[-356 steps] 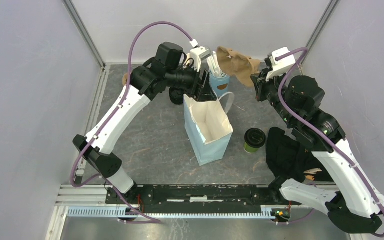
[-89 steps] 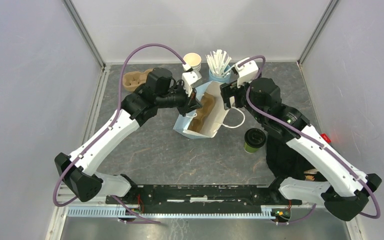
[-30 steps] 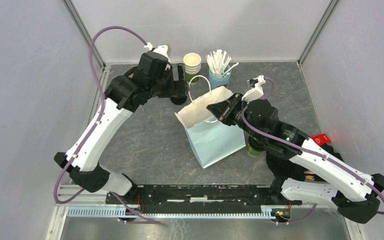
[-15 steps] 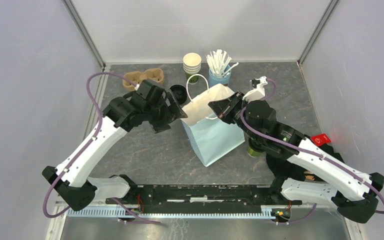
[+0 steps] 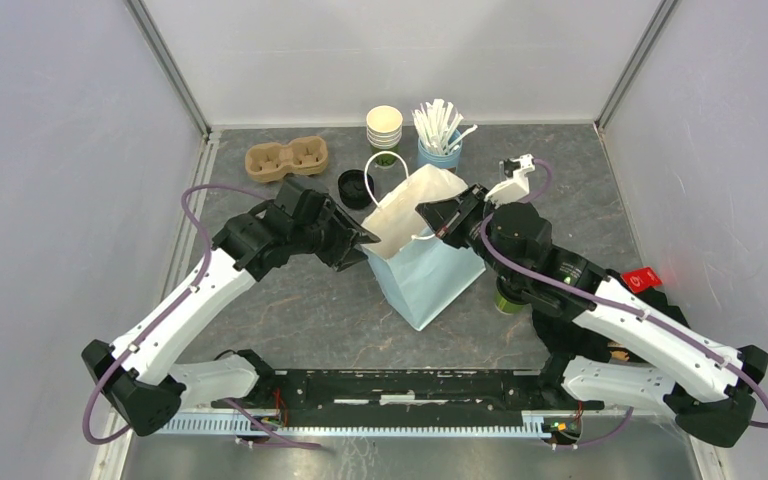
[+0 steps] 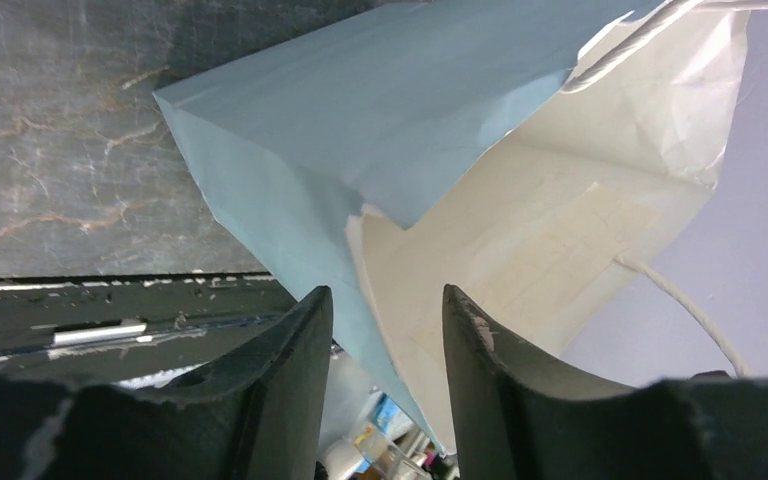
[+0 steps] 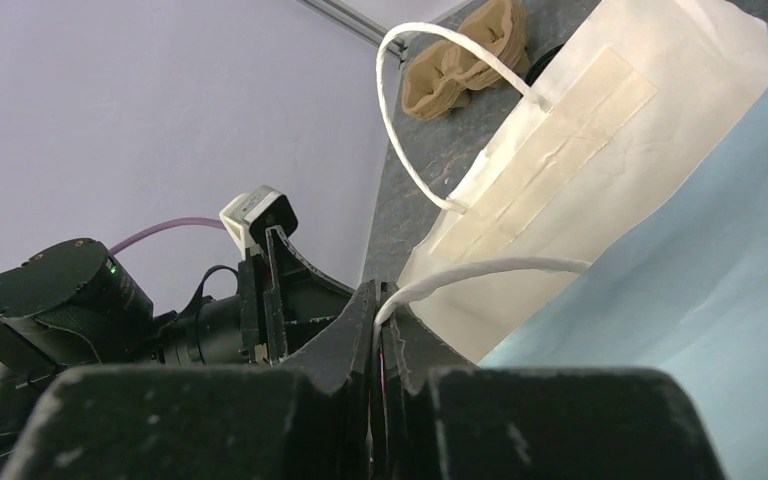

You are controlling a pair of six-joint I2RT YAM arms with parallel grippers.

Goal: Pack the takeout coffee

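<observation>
The paper bag's opening tips crooked toward the robot's left arm, so the robot should straighten the bag once the left gripper has pinched the bag's side edge [image 6: 374,306].
The light blue paper bag [image 5: 427,275] stands mid-table with its white mouth tipped toward the left arm. My right gripper [image 5: 442,220] is shut on the bag's white cord handle [image 7: 490,268] at the right rim; in the right wrist view the gripper [image 7: 378,303] pinches the cord. My left gripper [image 5: 368,240] is open at the bag's left rim; in the left wrist view the gripper [image 6: 385,305] has the bag's edge [image 6: 360,270] between its fingers. The takeout coffee [image 5: 505,299] stands right of the bag, mostly hidden under my right arm; only a green sliver shows.
A brown cardboard cup carrier [image 5: 287,158] lies at the back left. A stack of black lids [image 5: 352,188], a stack of lidless cups [image 5: 384,128] and a blue cup of stirrers [image 5: 440,135] stand behind the bag. A black cloth [image 5: 572,325] lies under the right arm.
My left gripper has moved left and nearer, onto the bag's left rim. The bag's mouth has tipped a little more to the left. My right gripper has taken hold of the handle.
</observation>
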